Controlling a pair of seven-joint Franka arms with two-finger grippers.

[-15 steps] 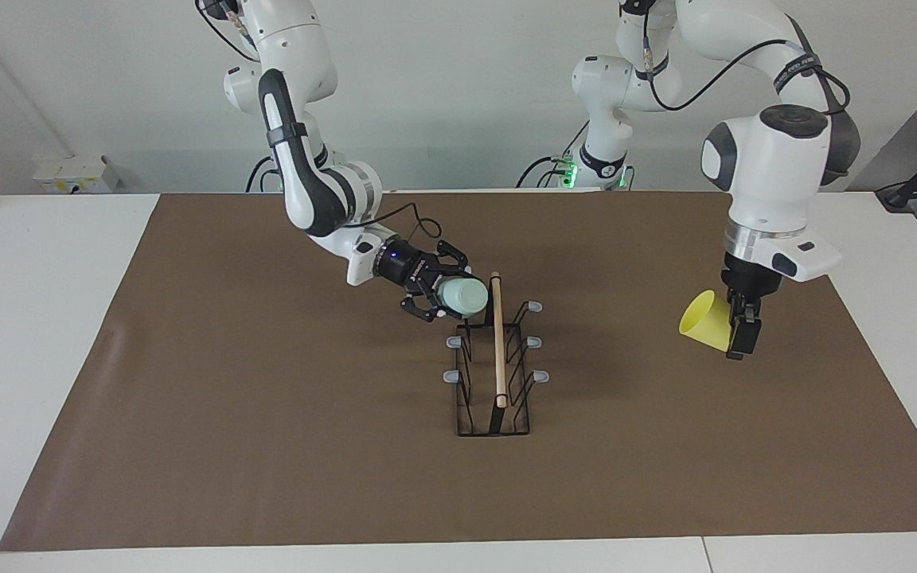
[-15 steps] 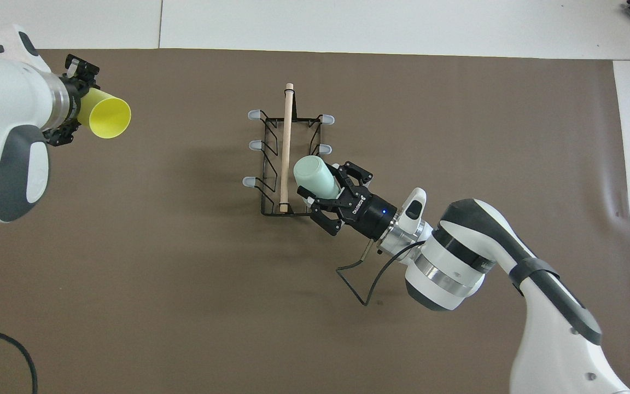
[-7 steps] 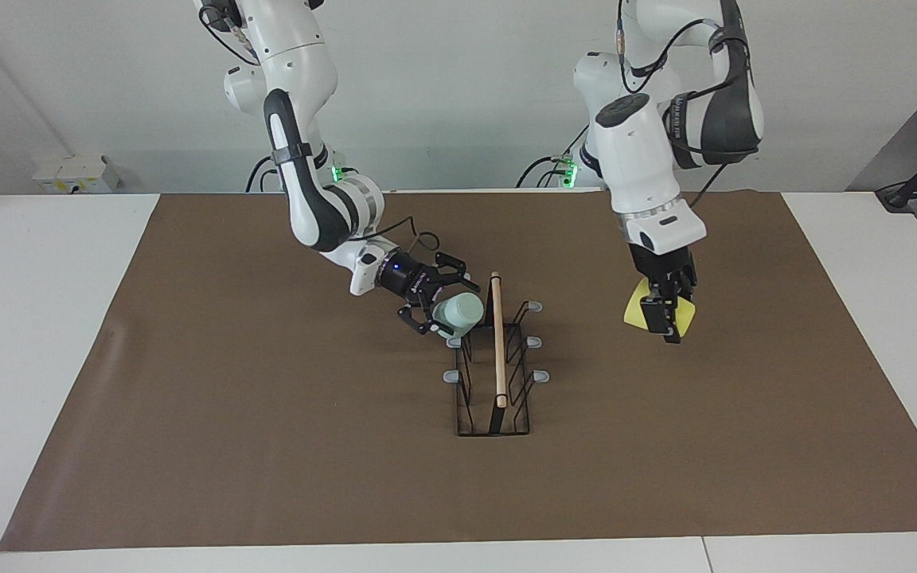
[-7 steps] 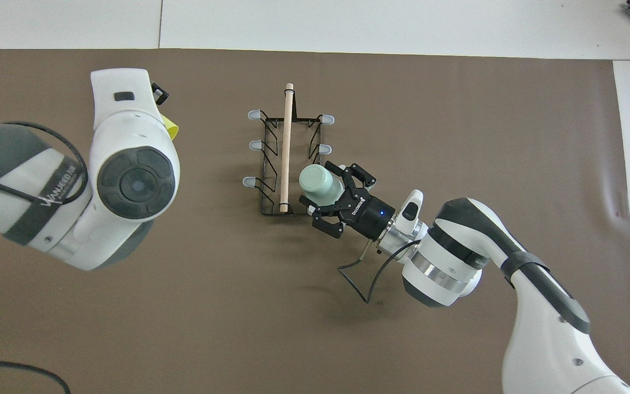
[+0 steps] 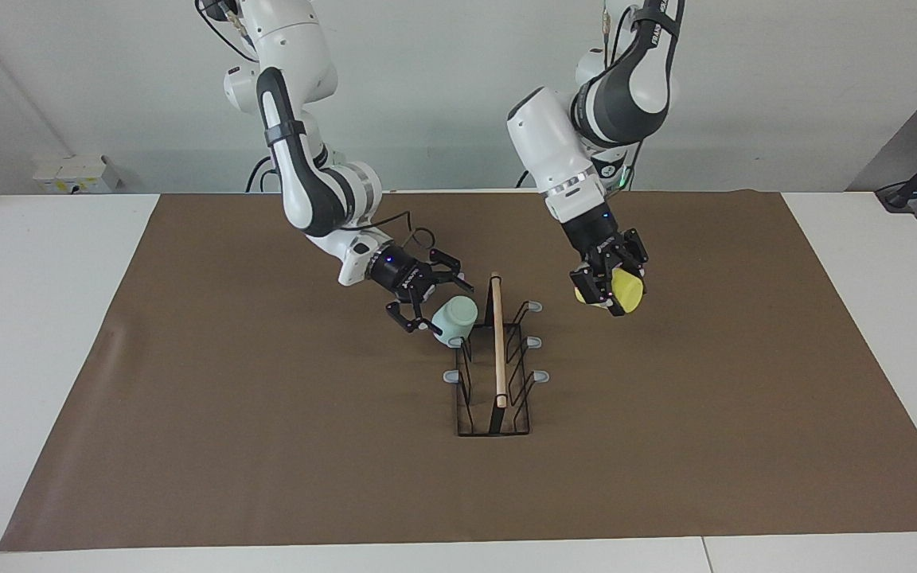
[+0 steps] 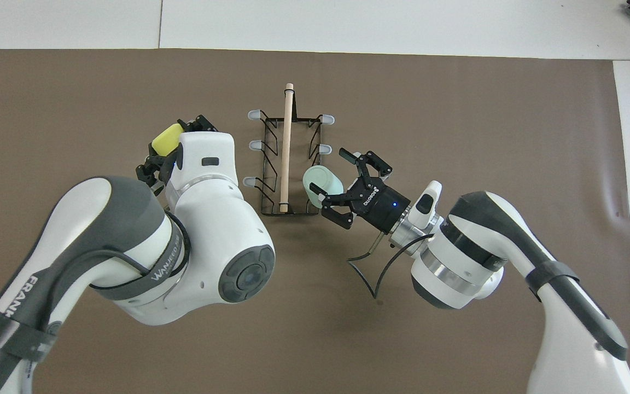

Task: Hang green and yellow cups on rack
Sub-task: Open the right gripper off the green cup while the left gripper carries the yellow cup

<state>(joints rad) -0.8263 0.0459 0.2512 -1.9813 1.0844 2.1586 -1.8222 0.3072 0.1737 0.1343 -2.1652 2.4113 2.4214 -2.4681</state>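
The robot's left gripper needs to release the yellow cup, now hanging over the mat beside the rack, on the empty peg across the rack from the mint green cup [image 6: 257, 189].
The black wire rack [image 5: 497, 358] [image 6: 285, 153] with its wooden rod stands mid-mat. The mint green cup [image 5: 454, 320] [image 6: 321, 183] sits tilted, mouth down, over the rack's prong nearest the robots on the right arm's side. My right gripper [image 5: 435, 306] [image 6: 334, 175] is open, its fingers spread wide around the cup's upper end. My left gripper [image 5: 610, 290] [image 6: 170, 145] hangs over the mat beside the rack, toward the left arm's end, shut on the yellow cup [image 5: 627, 291] [image 6: 166, 138]. The left arm hides most of that cup from overhead.
A brown mat [image 5: 267, 446] covers the white table. A black cable [image 6: 367, 273] loops under the right wrist. A small white box [image 5: 76, 173] sits at the table's corner near the right arm's base. Other grey-tipped prongs [image 5: 536, 341] stand bare.
The right gripper opened and let the green cup settle lower on the prong. The left arm swung the yellow cup from the left arm's end of the mat to beside the rack.
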